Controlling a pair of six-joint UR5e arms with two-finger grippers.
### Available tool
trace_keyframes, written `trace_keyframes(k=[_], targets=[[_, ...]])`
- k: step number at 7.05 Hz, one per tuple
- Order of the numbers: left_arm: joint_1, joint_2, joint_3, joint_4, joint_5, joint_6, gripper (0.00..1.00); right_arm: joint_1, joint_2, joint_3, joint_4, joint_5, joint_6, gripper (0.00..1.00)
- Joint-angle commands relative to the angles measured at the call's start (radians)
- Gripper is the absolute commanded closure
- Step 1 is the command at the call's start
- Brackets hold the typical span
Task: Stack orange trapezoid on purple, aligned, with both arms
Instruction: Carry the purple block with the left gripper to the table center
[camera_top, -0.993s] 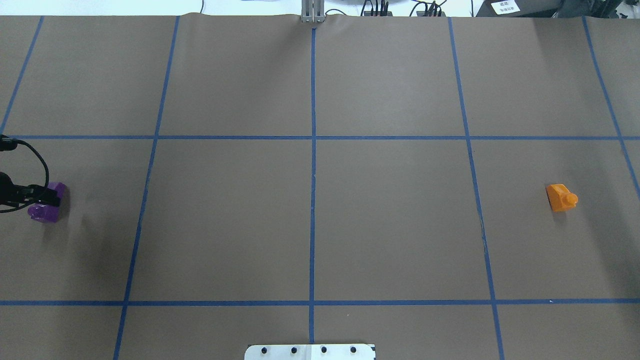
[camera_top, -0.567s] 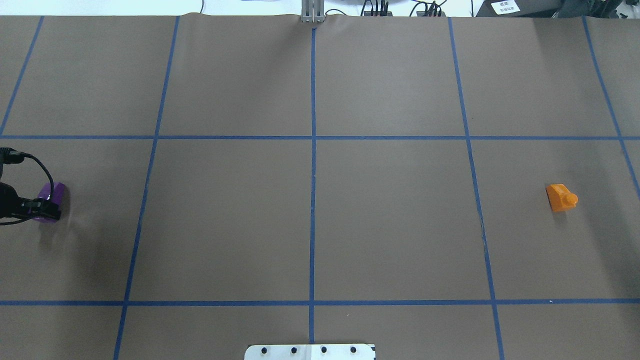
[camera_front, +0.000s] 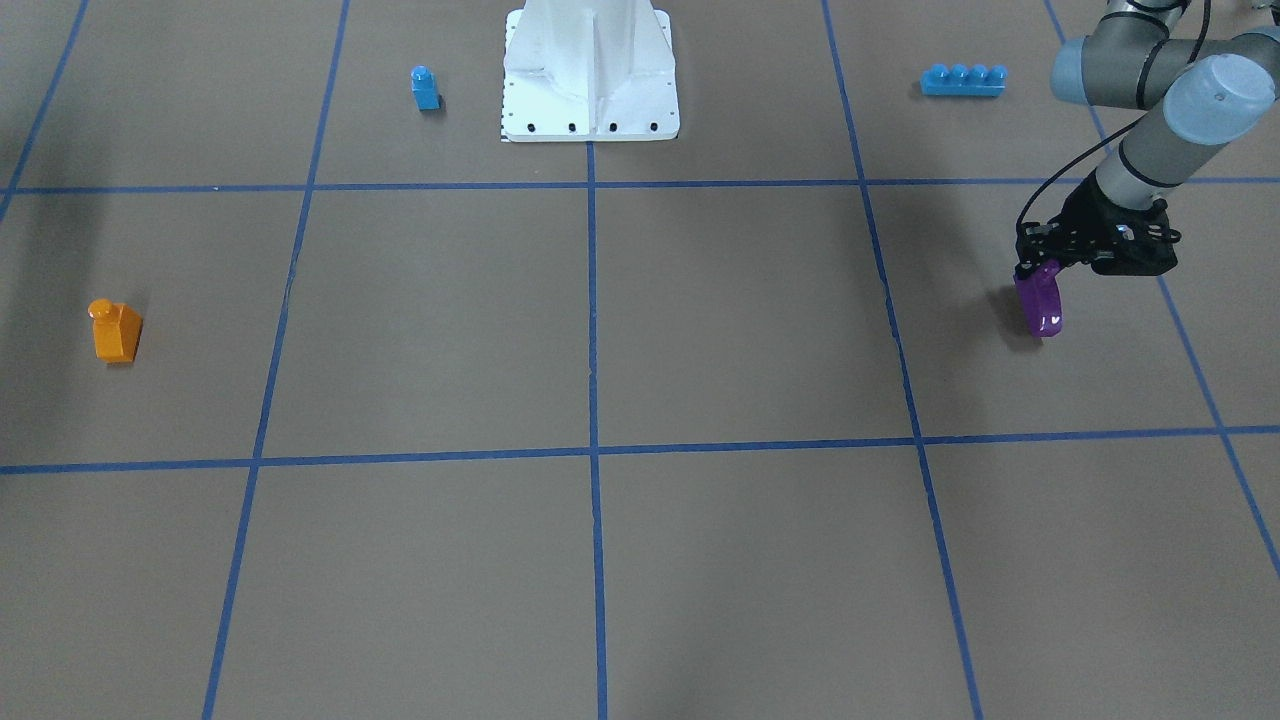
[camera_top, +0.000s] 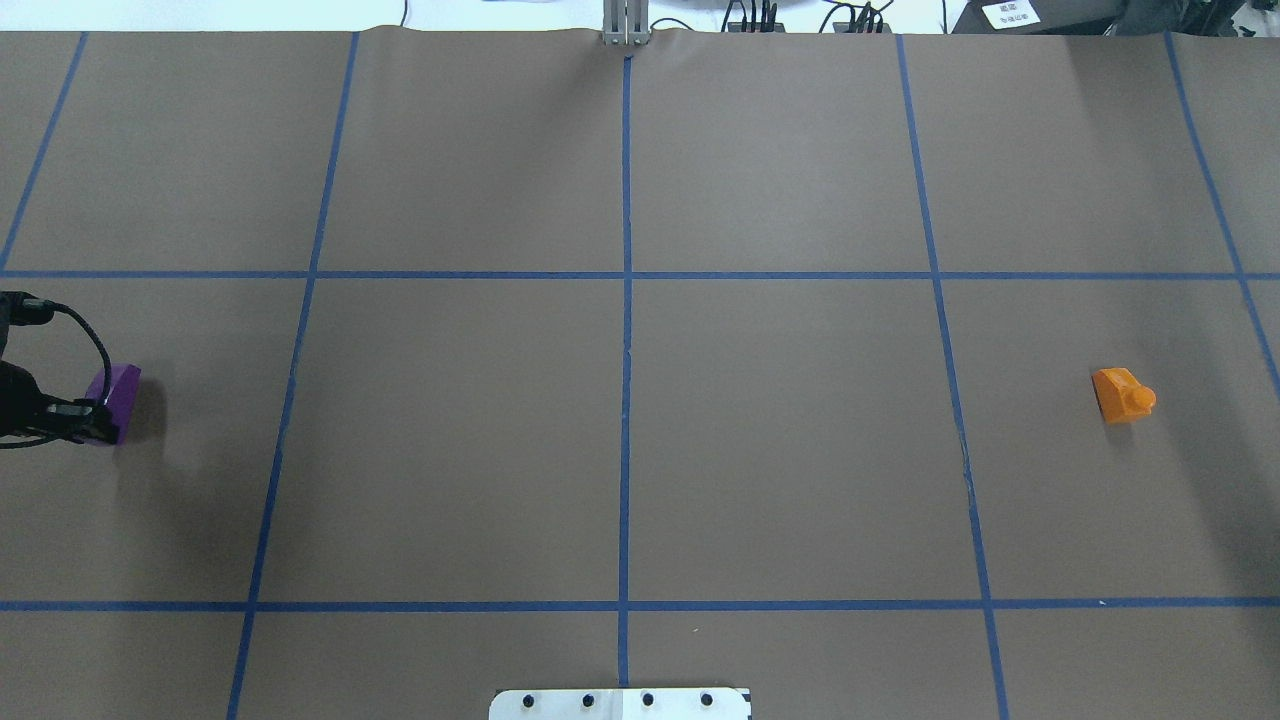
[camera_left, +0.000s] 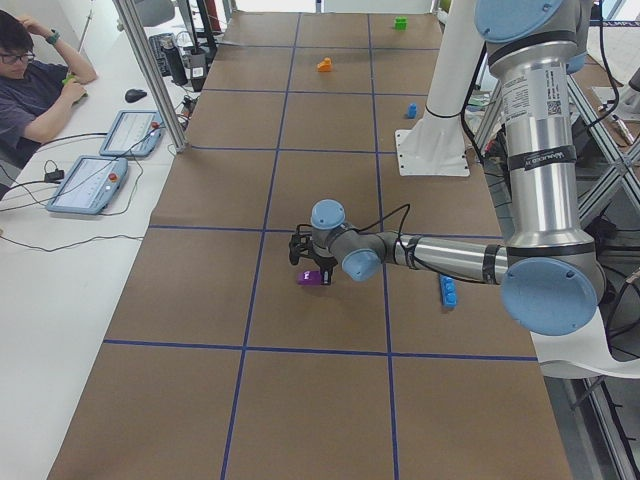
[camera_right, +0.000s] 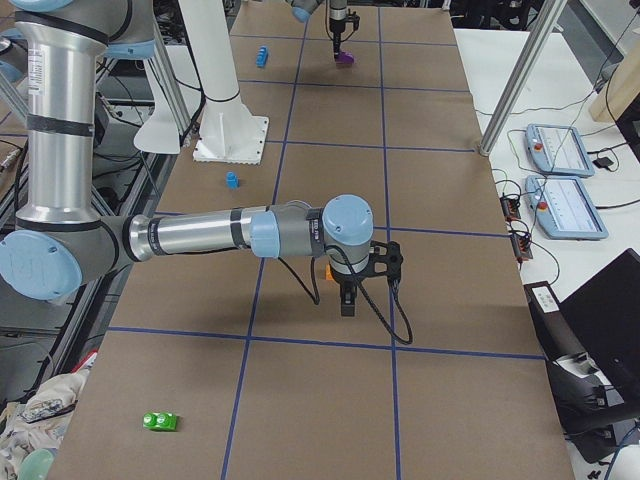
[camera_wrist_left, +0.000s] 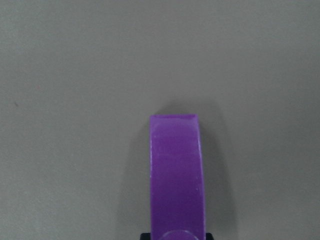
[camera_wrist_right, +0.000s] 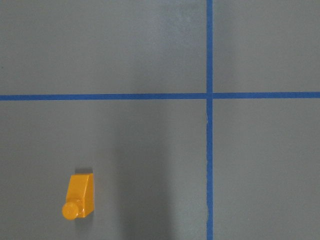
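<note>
The purple brick, now hanging close above its shadow, will be let go by my left gripper on the middle blue line (camera_front: 590, 402), by that line's crossing farthest from the white base.
The purple brick (camera_front: 1040, 305) hangs from my left gripper (camera_front: 1040, 272), which is shut on it at the table's left side; its shadow lies close beside it. It also shows in the overhead view (camera_top: 120, 390), the left side view (camera_left: 310, 278) and the left wrist view (camera_wrist_left: 177, 175), stud end between the jaws. The orange trapezoid (camera_top: 1122, 394) lies free on the paper at the right, also seen in the front view (camera_front: 117, 330) and the right wrist view (camera_wrist_right: 79, 196). My right gripper (camera_right: 347, 300) hovers off to one side of it; I cannot tell if it is open.
A small blue single-stud brick (camera_front: 425, 88) and a long blue four-stud brick (camera_front: 962, 80) lie near the white robot base (camera_front: 590, 70). A green brick (camera_right: 160, 422) lies at the table's right end. An operator (camera_left: 35, 85) sits at a side desk.
The purple brick has just been gripped by my left gripper. The gripper shifted slightly with it. The orange trapezoid has not moved.
</note>
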Motion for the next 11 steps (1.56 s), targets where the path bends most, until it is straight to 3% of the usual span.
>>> trace_keyframes(k=[1,2,3,5,6,9,11], targets=[[-0.029,-0.088,-0.008,0.004,-0.009,0.008,1.0,-0.002,0.021,-0.001,0.002,0.005,0.011,0.0],[-0.03,-0.198,-0.007,0.051,-0.001,0.008,1.0,-0.002,0.009,-0.003,0.007,0.02,0.022,0.0],[-0.026,-0.364,-0.008,0.209,0.006,0.013,1.0,-0.002,0.011,-0.003,0.007,0.02,0.022,0.0],[0.046,-0.67,0.02,0.514,0.142,0.137,1.0,-0.008,0.018,-0.004,0.005,0.023,0.024,0.0],[0.084,-0.803,0.091,0.571,0.17,0.14,1.0,-0.011,0.02,-0.004,0.004,0.023,0.024,0.0],[0.208,-1.095,0.405,0.567,0.221,0.142,1.0,-0.048,0.02,-0.01,0.009,0.019,0.045,0.0],[0.273,-1.13,0.465,0.556,0.271,0.142,1.0,-0.058,0.02,-0.009,0.007,0.02,0.068,0.0]])
